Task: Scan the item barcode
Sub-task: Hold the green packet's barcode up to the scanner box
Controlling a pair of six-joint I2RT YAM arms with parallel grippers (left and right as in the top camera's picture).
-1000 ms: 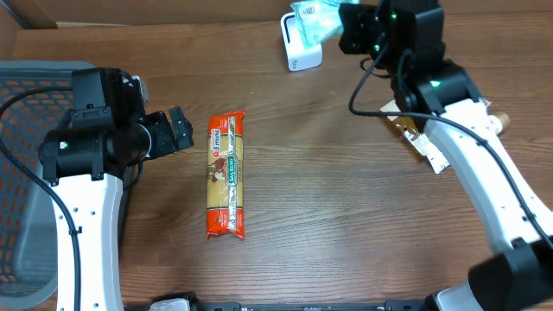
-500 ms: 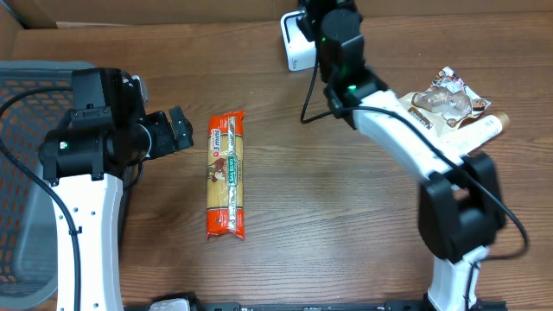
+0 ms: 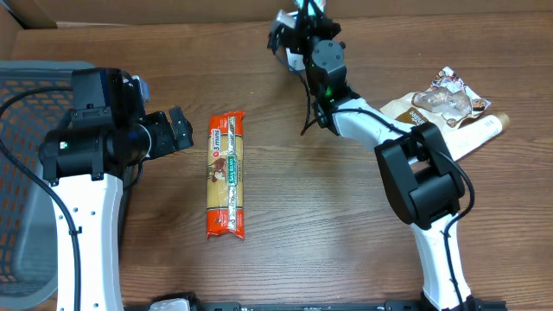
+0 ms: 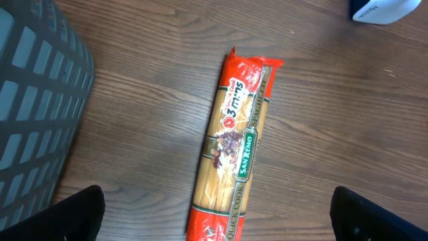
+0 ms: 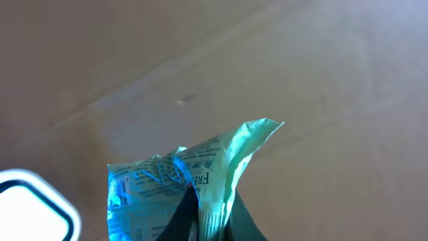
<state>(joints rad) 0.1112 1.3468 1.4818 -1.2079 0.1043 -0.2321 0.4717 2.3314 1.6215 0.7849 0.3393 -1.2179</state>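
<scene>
Next, my right gripper releases the light teal packet, now held over the white scanner, on the bare table (image 3: 435,182) just in front of the white tube.
My right gripper (image 5: 212,213) is shut on the crimped edge of a pale green printed packet (image 5: 160,187), which glows blue on its left side. In the overhead view the right gripper (image 3: 298,30) is at the far edge of the table, over the white scanner (image 3: 294,57). A corner of the scanner (image 5: 30,207) shows at the lower left of the right wrist view. My left gripper (image 3: 177,131) stands open just left of a red and yellow spaghetti packet (image 3: 226,173) that lies flat. The spaghetti packet (image 4: 234,144) lies between and beyond the spread fingers.
A grey mesh basket (image 3: 22,173) stands at the left edge. At the right lie a clear snack bag (image 3: 442,98) and a tan pouch (image 3: 473,134). Brown cardboard lines the back of the table.
The right arm has swung left along the far edge with the green packet, from right of the scanner to over it. The left arm and spaghetti have not moved.
</scene>
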